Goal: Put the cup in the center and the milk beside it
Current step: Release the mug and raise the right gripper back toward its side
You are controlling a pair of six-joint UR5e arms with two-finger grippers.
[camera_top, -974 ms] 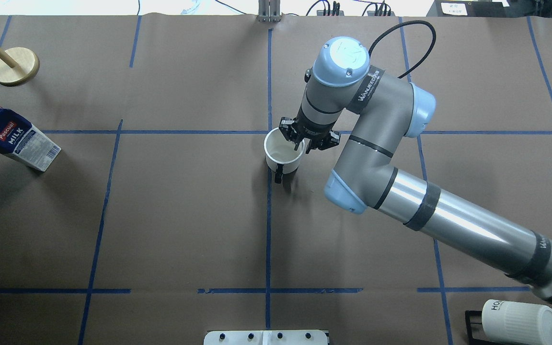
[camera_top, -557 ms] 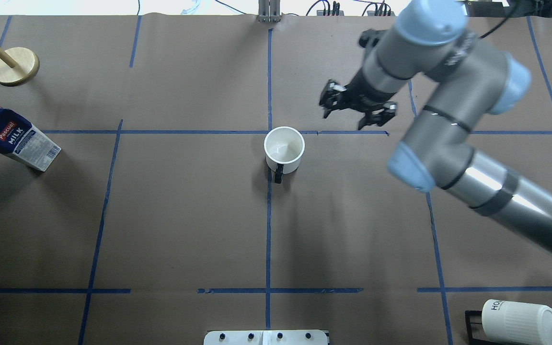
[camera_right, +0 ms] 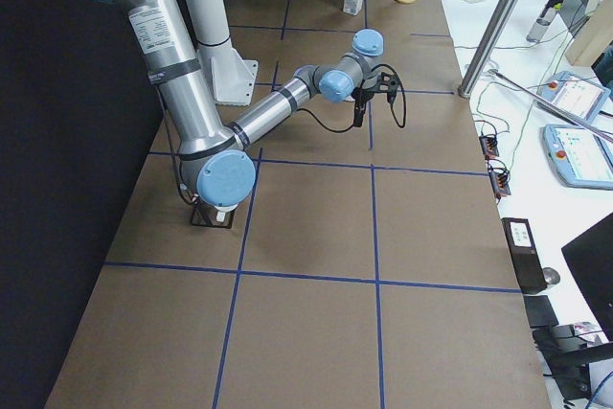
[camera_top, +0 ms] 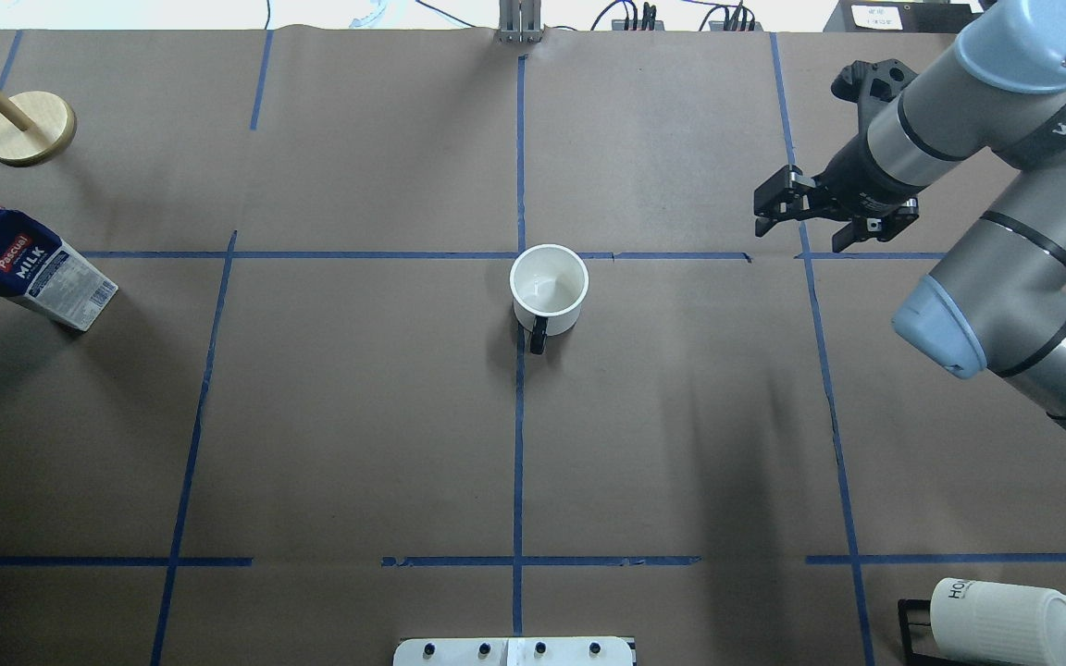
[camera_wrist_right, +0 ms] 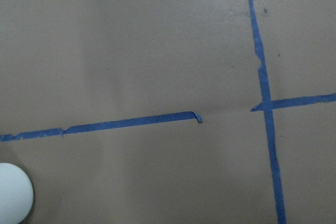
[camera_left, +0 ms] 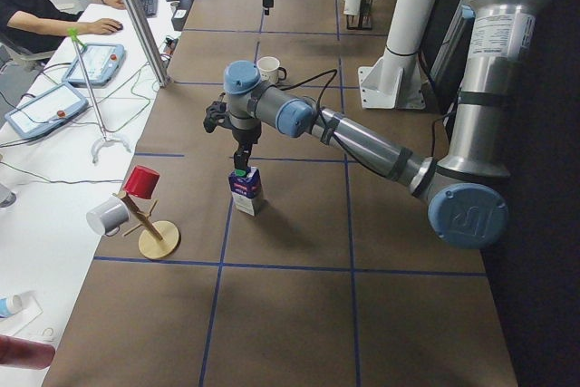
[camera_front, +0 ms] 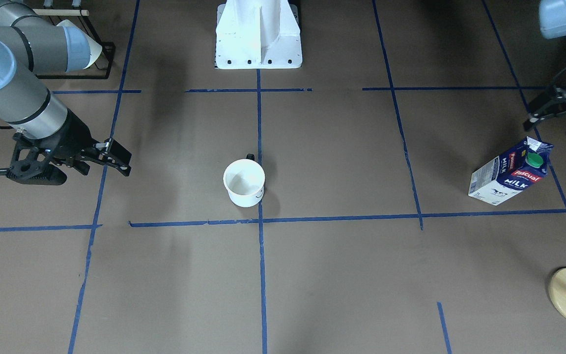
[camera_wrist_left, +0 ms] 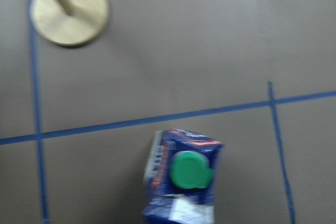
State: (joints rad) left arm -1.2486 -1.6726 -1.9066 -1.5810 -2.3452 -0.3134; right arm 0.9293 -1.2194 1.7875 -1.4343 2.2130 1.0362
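Observation:
The robot's left gripper should next move down to the upper part of the milk carton (camera_front: 527, 156) (camera_wrist_left: 182, 192), around its green cap, and close there.
The white cup (camera_top: 549, 287) stands upright just by the center tape crossing (camera_top: 520, 255), its dark handle toward the robot; it also shows in the front view (camera_front: 244, 183). My right gripper (camera_top: 799, 231) is open and empty, well to the cup's right above the paper, and shows in the front view (camera_front: 101, 162). The navy milk carton (camera_top: 29, 268) with its green cap stands at the far left edge. My left gripper (camera_front: 555, 123) hangs open just above the carton (camera_front: 509, 172). The left wrist view looks down on the carton's cap (camera_wrist_left: 191, 170).
A wooden mug stand (camera_top: 29, 128) stands behind the carton and holds a red cup and a grey mug in the left side view (camera_left: 136, 197). Ribbed white mugs on a black rack (camera_top: 1005, 620) sit at the near right corner. The robot's base plate (camera_top: 514, 651) is at the near edge.
My right gripper let go of the cup's rim, rose and swung away to the right. The cup stayed in place. A dark part of the left gripper has appeared over the milk carton.

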